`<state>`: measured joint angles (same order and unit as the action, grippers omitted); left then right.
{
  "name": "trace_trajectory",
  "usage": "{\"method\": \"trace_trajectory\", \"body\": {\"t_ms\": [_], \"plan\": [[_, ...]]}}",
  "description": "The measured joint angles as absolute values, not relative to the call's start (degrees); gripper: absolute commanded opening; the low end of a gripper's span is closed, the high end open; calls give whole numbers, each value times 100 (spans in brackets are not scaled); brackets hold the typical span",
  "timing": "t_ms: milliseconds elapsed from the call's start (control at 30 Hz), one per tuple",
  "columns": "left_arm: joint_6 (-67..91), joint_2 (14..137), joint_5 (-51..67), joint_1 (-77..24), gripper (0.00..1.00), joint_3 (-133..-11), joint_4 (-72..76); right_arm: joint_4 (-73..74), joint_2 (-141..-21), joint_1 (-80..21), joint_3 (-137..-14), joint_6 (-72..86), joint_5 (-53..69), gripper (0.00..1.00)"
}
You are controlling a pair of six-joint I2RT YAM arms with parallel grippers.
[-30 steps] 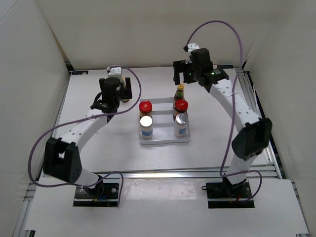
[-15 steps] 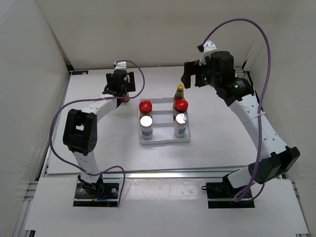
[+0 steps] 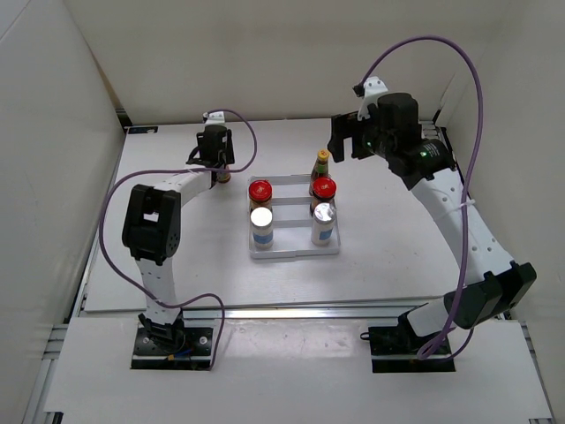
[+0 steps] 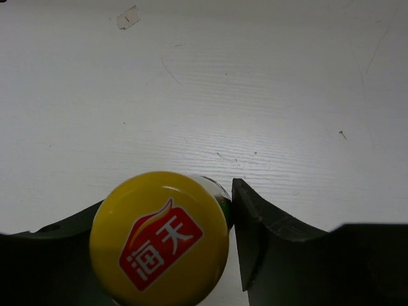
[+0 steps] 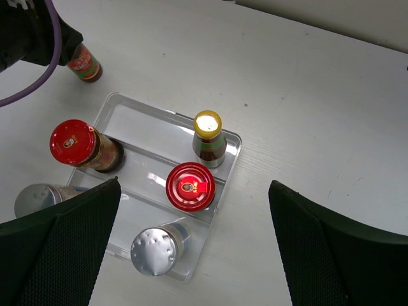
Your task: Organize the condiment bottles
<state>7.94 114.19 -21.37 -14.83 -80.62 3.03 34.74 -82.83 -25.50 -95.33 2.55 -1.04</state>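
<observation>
The robot's left gripper should release the slim red-brown bottle in the tray's near back corner (image 3: 263, 180), just behind a red-lidded jar.
A slim red-brown bottle with a yellow cap (image 4: 159, 236) stands on the table left of the tray, and my left gripper (image 4: 167, 213) is shut on its neck from both sides. From above, this bottle (image 3: 224, 175) pokes out below the left gripper (image 3: 215, 152). The clear ridged tray (image 3: 291, 253) holds another yellow-capped bottle (image 3: 322, 164), two red-lidded jars (image 3: 259, 190) (image 3: 324, 187) and two silver-topped shakers (image 3: 261, 221) (image 3: 324, 217). My right gripper (image 5: 194, 185) hangs open high above the tray (image 5: 159, 116), over a red jar (image 5: 191, 186), holding nothing.
White walls close in the table at the back and on both sides. The left arm's purple cable (image 3: 243, 141) loops near the held bottle. The right arm (image 3: 441, 190) arches over the table's right side.
My left gripper has gone from open to shut on the yellow-capped bottle. The left arm stretched farther back; the right arm rose and swung right, then slowed.
</observation>
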Motion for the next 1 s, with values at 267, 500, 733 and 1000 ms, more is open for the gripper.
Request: {"method": "trace_trajectory", "body": {"t_ms": [267, 500, 733, 1000], "plan": [[738, 11378, -2091, -1468, 11, -8084, 183, 3723, -8060, -2545, -9498, 252, -80, 100], [685, 10914, -1710, -1476, 11, -8095, -353, 3830, -7660, -2545, -9367, 257, -62, 100], [692, 10119, -659, -1691, 11, -8095, -255, 3977, -7164, -2545, -8914, 318, 1, 100], [735, 10149, 473, -2058, 11, -7929, 69, 4069, -6722, -2545, -8484, 401, 45, 100]]}}
